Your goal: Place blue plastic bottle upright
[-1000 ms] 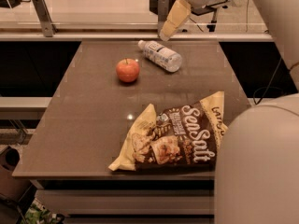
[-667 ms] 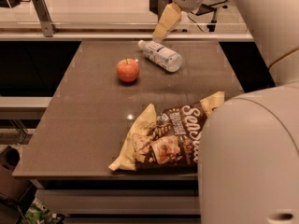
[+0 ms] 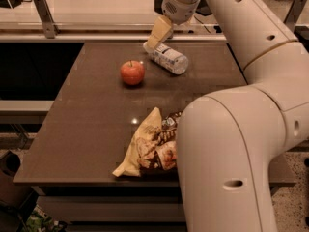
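I should grip the upper part (image 3: 157,52) of the plastic bottle, near its white cap.
The clear plastic bottle (image 3: 168,58) lies on its side at the far middle of the brown table (image 3: 91,115), its white cap end pointing to the back left. My gripper (image 3: 158,34) hangs from the arm directly over the cap end of the bottle, very close to it or touching it. I cannot tell whether it holds the bottle.
A red apple (image 3: 132,73) stands left of the bottle. A chip bag (image 3: 147,146) lies near the front edge, partly hidden by my arm (image 3: 231,144), which fills the right side. A counter with a metal rail (image 3: 43,13) runs behind the table.
My gripper has moved left and down, from above and behind the bottle to right over its cap end. My arm now covers more of the chip bag. The bottle and apple have not moved.
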Controlling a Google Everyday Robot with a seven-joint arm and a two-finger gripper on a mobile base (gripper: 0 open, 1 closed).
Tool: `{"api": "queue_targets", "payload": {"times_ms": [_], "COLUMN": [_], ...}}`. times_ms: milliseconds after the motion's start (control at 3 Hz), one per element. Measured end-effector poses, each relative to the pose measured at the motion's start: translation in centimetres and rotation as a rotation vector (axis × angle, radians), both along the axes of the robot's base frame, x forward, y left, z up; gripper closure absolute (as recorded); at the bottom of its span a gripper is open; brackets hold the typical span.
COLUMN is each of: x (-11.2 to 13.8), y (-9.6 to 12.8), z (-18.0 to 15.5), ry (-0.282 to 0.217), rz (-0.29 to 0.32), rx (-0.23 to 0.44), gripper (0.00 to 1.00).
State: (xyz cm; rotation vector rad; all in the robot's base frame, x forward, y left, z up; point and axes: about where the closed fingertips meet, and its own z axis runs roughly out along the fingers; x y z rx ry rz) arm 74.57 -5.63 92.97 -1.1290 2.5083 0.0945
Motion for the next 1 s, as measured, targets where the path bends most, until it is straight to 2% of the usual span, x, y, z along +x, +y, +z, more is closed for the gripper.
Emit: {"api": "queue_targets", "payload": {"times_ms": [333,667,1000], "x": [-0.4,-2.7,-2.7], "y": [0.3,1.3,1.3], "z": [-0.9,-4.1,-4.1], "ry": [0.03,0.105,0.105], "rz": [-0.038,-0.068,-0.068], "rx": [0.001,-0.002,-0.002], "gripper": [0.0,0.0,0.0]}}
